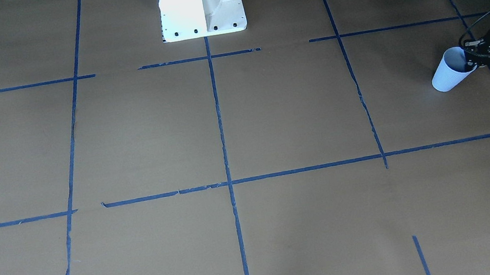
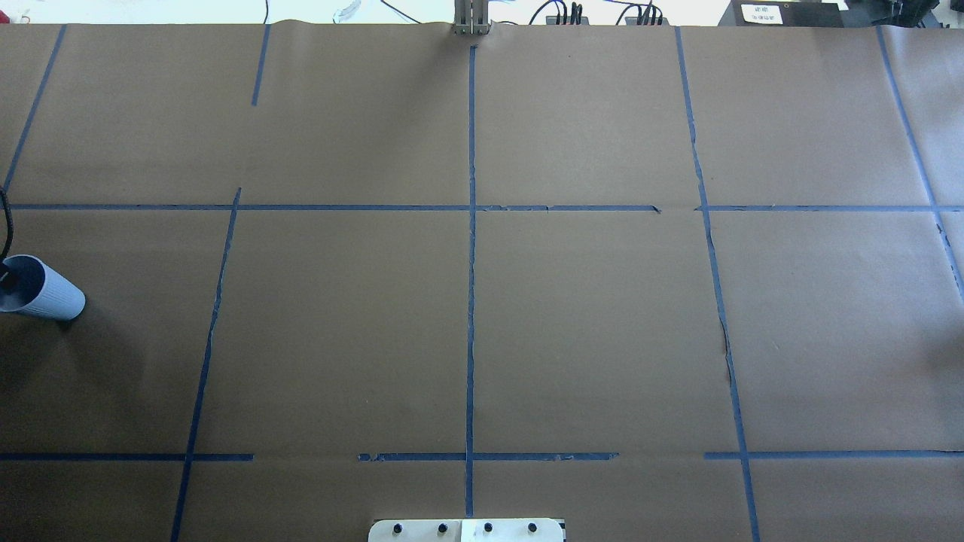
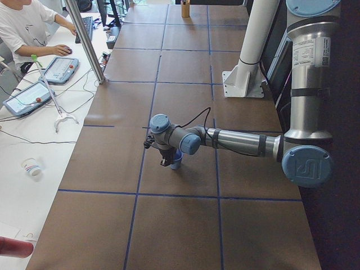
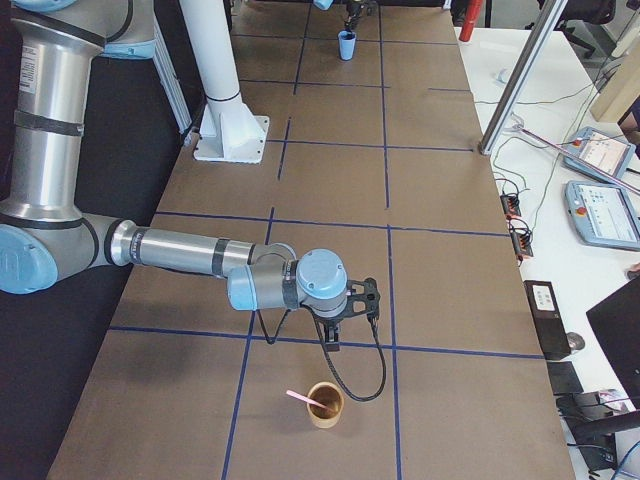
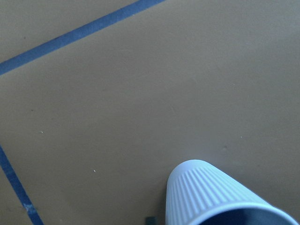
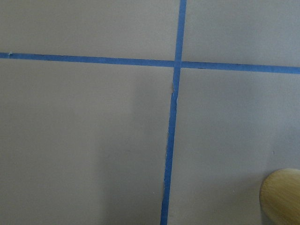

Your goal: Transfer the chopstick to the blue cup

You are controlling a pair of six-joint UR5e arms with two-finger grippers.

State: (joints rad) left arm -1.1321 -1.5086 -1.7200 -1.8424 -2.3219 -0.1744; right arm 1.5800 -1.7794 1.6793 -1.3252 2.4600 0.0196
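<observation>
I need to set the blue cup upright with my left gripper on the middle tape line, about halfway (image 1: 221, 122) between its crossings.
The pale blue ribbed cup (image 1: 448, 73) is at the table's far right end; it also shows in the overhead view (image 2: 44, 297), in the exterior left view (image 3: 176, 163) and in the left wrist view (image 5: 220, 199). My left gripper (image 1: 474, 63) is shut on its rim, with one finger inside the cup. A thin pinkish chopstick (image 4: 303, 399) leans in a brown wooden cup (image 4: 325, 405) at the table's left end. My right gripper (image 4: 345, 318) hovers just behind that cup; I cannot tell whether it is open or shut.
The table is covered in brown paper with a grid of blue tape lines. The white robot base (image 1: 201, 5) stands at the table's back middle. The wooden cup's edge shows in the right wrist view (image 6: 281, 197). An operator sits at a side desk (image 3: 28, 28).
</observation>
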